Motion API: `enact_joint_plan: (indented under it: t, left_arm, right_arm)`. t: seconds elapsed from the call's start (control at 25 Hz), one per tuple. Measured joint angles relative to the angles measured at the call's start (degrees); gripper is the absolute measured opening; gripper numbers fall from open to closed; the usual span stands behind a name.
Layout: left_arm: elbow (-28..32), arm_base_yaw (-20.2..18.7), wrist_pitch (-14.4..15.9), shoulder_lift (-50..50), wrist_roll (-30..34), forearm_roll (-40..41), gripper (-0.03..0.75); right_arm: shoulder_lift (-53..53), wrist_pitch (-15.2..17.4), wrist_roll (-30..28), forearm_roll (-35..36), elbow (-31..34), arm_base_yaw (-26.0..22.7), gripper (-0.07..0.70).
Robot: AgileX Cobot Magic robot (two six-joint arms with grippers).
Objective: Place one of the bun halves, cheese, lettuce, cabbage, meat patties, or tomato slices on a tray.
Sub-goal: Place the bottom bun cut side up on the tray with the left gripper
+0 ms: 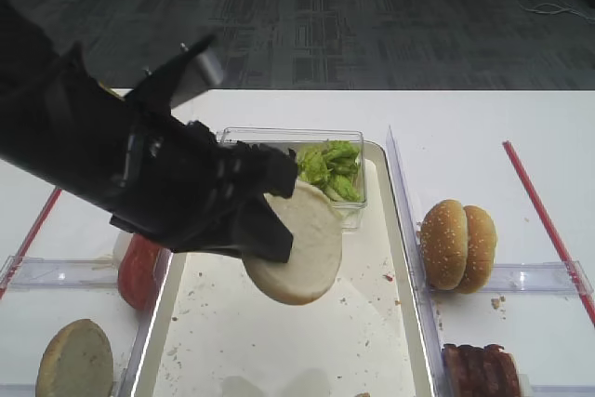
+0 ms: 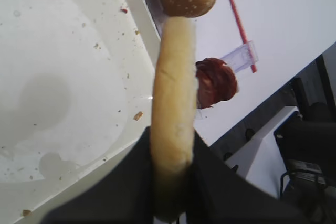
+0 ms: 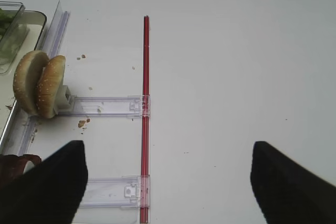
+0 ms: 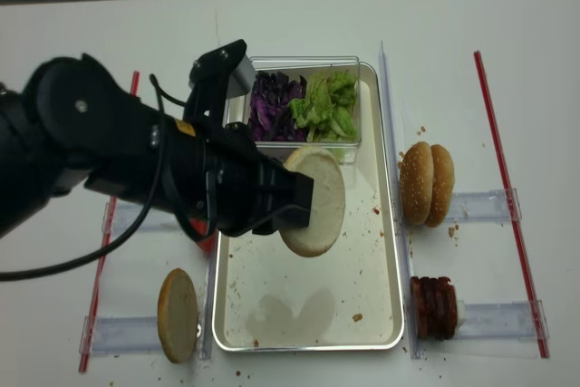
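My left gripper has the pale bun half. It will let go of it on the silvery tray's bare middle (image 4: 311, 249) (image 2: 73, 65), nearer me than the clear box.
My left gripper (image 1: 271, 228) is shut on a pale bun half (image 1: 302, 248), holding it on edge above the silvery tray (image 1: 372, 323). The left wrist view shows the bun half (image 2: 173, 77) pinched between both fingers over the tray (image 2: 52, 51). Green lettuce (image 4: 328, 106) and purple cabbage (image 4: 272, 101) lie in a clear box at the tray's far end. Meat patties (image 4: 433, 307) stand right of the tray. Tomato slices (image 1: 138, 271) show red under my left arm. Cheese is out of view. My right gripper (image 3: 168, 187) hangs open over bare table.
A second pale bun half (image 4: 178, 314) stands in a clear holder left of the tray. Sesame-seeded buns (image 4: 428, 183) stand on edge right of it. Red strips (image 4: 507, 197) and clear plastic rails (image 3: 105, 106) lie on the white table.
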Motion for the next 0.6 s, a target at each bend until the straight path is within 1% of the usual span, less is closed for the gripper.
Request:
enact_joint_plan:
  t: [0.16, 0.36, 0.44, 0.6]
  left_arm:
    - [0.0, 0.0, -1.6, 6.5, 2.9, -1.8, 0.107]
    - [0.0, 0.0, -4.7, 14.1, 7.7, -6.9, 0.106]
    - [-0.1, 0.0, -5.6, 16.4, 8.6, -7.6, 0.106]
    - [-0.1, 0.5, -6.5, 20.0, 9.1, -8.1, 0.106]
  right_arm:
    - [0.0, 0.0, 0.0, 0.0, 0.0, 0.0, 0.657]
    - [0.0, 0.0, 0.0, 0.0, 0.0, 0.0, 0.657]
    - [0.0, 0.0, 0.0, 0.0, 0.0, 0.0, 0.657]
    - [0.0, 0.0, 0.0, 0.0, 0.0, 0.0, 0.657]
